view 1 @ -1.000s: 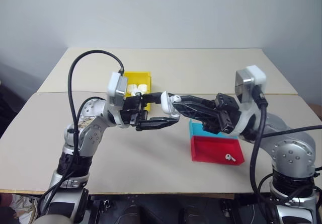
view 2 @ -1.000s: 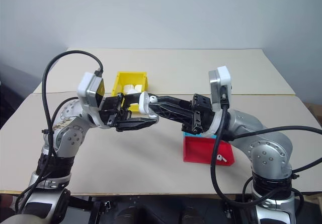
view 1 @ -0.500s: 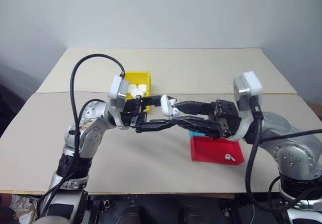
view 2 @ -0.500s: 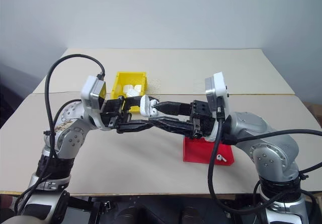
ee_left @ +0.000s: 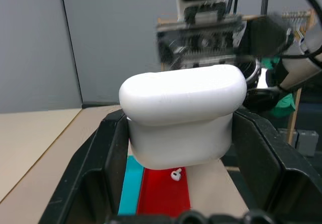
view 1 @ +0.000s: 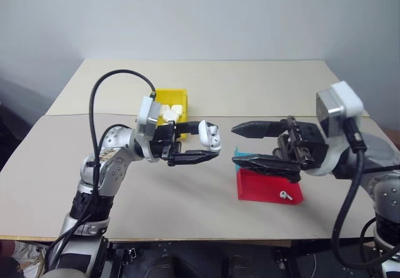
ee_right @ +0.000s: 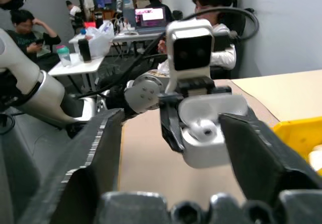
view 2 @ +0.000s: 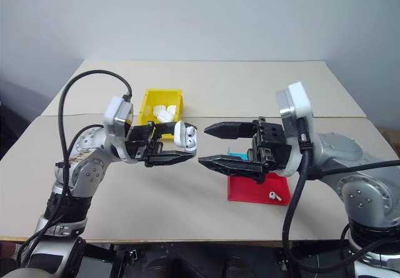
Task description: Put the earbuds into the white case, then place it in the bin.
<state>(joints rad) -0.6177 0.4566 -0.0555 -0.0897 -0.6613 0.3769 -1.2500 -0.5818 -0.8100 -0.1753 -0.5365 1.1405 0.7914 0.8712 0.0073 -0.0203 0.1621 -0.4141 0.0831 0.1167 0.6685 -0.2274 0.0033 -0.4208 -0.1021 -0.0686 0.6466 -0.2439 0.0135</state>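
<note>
The robot's left gripper should release the white case, which is held above the table now, among the white lookalike cases in the yellow bin [view 1: 173,117].
My left gripper [view 1: 209,142] is shut on the white case [view 1: 210,134] and holds it above the table with its lid flipped open. The left wrist view shows the case [ee_left: 183,118] between the two fingers. In the right wrist view one of the earbuds [ee_right: 205,129] sits in the open case [ee_right: 211,143]. A short gap to the right, my right gripper [view 1: 234,143] stands open and empty, pointing at the case. Another of the earbuds [view 1: 285,195] lies in the red tray [view 1: 262,187]. The yellow bin [view 1: 170,97] stands behind the left gripper.
Several white lookalike cases [view 1: 169,110] lie in the bin. A teal tray [view 2: 234,155] sits just behind the red tray, partly covered by my right gripper. The table [view 1: 187,190] is bare in front. People sit at desks in the right wrist view's background.
My right gripper opened and drew back to the right, away from the case. The left gripper kept its grip on the open case and stayed about where it was.
</note>
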